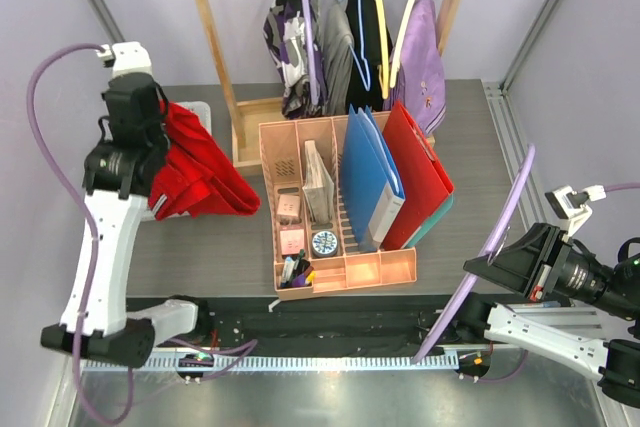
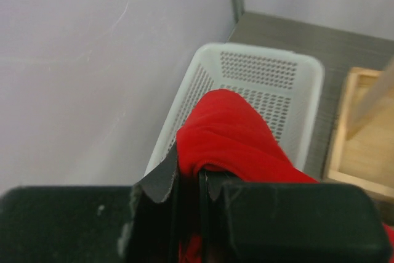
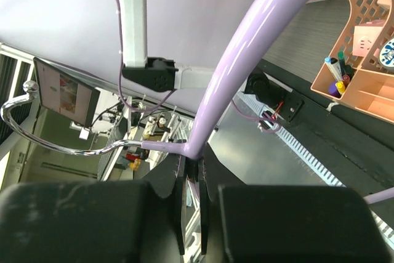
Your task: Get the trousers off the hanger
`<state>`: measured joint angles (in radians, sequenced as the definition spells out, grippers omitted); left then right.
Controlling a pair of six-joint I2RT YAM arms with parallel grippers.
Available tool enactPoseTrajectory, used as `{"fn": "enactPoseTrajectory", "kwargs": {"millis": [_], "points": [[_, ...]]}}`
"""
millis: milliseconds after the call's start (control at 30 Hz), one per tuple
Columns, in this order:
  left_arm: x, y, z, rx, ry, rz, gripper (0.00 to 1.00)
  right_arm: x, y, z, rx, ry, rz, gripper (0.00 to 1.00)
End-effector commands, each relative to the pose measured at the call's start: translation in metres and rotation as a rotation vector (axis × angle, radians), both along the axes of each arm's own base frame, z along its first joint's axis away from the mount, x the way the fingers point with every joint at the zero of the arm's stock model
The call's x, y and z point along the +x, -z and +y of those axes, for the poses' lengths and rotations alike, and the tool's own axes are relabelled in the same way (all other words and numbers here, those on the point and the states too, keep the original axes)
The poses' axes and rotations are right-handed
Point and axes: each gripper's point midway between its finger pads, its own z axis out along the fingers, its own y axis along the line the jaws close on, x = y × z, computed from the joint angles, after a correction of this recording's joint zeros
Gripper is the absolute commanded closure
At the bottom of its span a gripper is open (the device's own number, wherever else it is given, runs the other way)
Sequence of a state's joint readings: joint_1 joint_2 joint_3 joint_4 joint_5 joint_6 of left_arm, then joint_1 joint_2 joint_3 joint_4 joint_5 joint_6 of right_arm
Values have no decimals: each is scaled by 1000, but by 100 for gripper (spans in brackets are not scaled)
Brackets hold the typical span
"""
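The robot's left gripper needs to release the red trousers inside the white basket (image 1: pixel 185 145) (image 2: pixel 269 130), piled toward the basket's side near the wooden rack.
The red trousers (image 1: pixel 205 175) hang bunched from my left gripper (image 1: pixel 158 142), which is shut on them above the table's left side. In the left wrist view the trousers (image 2: pixel 237 133) drape over the shut gripper (image 2: pixel 200 180), just above the white basket (image 2: pixel 271 69). At the lower right, my right gripper (image 1: pixel 480 267) is shut on the lavender hanger (image 1: pixel 500 232), apart from the trousers. In the right wrist view the hanger (image 3: pixel 246 60) is pinched near its neck by that gripper (image 3: pixel 198 167). Its metal hook (image 3: pixel 37 129) points left, and its visible arm is bare.
A wooden rack (image 1: pixel 215 27) at the back holds several dark, patterned and lilac garments (image 1: pixel 300 47) on other hangers. A pink desk organizer (image 1: pixel 345 267) with blue and red folders (image 1: pixel 415 172) stands mid-table. The white basket (image 1: pixel 197 112) sits at the back left.
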<state>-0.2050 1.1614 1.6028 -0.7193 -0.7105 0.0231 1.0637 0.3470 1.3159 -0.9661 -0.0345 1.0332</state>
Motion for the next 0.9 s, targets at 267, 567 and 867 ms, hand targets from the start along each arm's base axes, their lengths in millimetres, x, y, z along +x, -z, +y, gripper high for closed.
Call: {"fn": "enactPoseTrajectory", "kwargs": {"millis": [267,567,867], "points": [[7,-27,80,-224,-302,-167,100,-4,-11,9,16,-46,-27,99],[-25,-60,84,-201,-329,-277,100,1,-2,25,-43,-68,-13,99],[19,-13,90,-181,-337,-174,100,6,3,32,-44,-59,9,99]]}}
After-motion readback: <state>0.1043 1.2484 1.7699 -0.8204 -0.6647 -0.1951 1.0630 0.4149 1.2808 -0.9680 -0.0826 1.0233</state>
